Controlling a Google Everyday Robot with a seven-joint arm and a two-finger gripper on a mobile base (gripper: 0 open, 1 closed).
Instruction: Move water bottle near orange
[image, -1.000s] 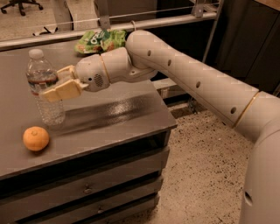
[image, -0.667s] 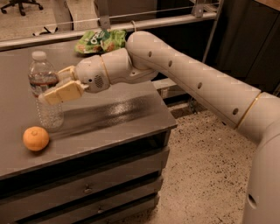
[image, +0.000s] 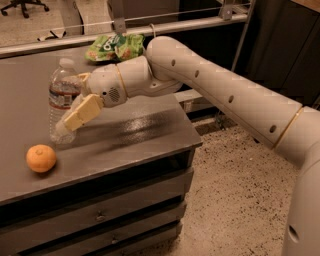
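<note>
The gripper's fingers slant low across the lower half of the water bottle, so the robot should open them, rise and take its upper part (image: 66, 80) before moving it near the orange.
The water bottle (image: 62, 100), clear with a white cap and a label band, stands upright on the grey table (image: 130, 135) at the left. The gripper (image: 75, 105) is right at the bottle's right side, at about label height, and partly overlaps its lower half. The orange (image: 41, 158) lies on the table in front of and a little left of the bottle, roughly one bottle width from its base.
A green snack bag (image: 114, 46) lies at the back of the table, behind the arm. The white arm (image: 225, 95) reaches in from the right across the table's right end. Drawers (image: 100, 215) sit under the tabletop, and speckled floor lies to the right.
The bottle leaned with its top to the left; now it stands upright on the table. The gripper has shifted slightly right. The orange has not moved.
</note>
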